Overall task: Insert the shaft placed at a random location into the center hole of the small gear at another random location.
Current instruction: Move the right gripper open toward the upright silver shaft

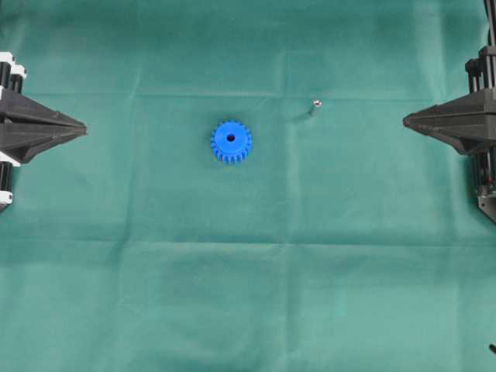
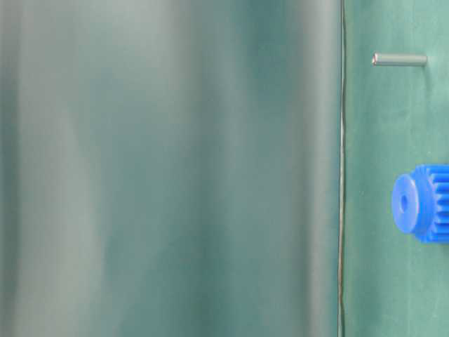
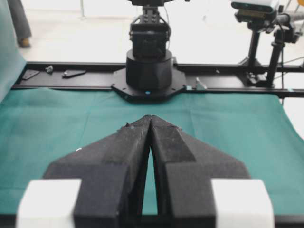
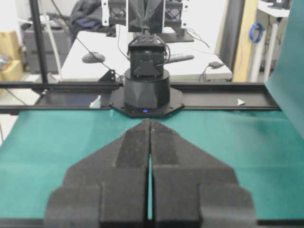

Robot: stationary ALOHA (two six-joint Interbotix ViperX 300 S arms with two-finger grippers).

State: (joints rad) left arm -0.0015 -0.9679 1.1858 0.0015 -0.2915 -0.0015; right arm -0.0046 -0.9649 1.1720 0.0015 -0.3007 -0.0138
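Note:
Next, my right gripper grips the top end (image 1: 317,104) of the silver rod, which stands upright apart from the small blue gear.
The small blue gear (image 1: 231,142) lies flat on the green cloth near the middle, its dark center hole (image 1: 230,138) facing up. The gear also shows in the table-level view (image 2: 421,203). The silver shaft (image 1: 315,106) stands apart from it, up and to the right, and shows in the table-level view (image 2: 399,60) too. My left gripper (image 1: 84,126) is shut and empty at the far left edge. My right gripper (image 1: 405,120) is shut and empty at the far right. Neither wrist view shows the gear or the shaft; each shows its own closed tips, left (image 3: 150,117) and right (image 4: 149,121).
The green cloth (image 1: 248,271) covers the whole table. Each wrist view looks across it at the opposite arm's black base, seen from the left (image 3: 148,76) and from the right (image 4: 146,92). A blurred green surface (image 2: 168,168) fills most of the table-level view.

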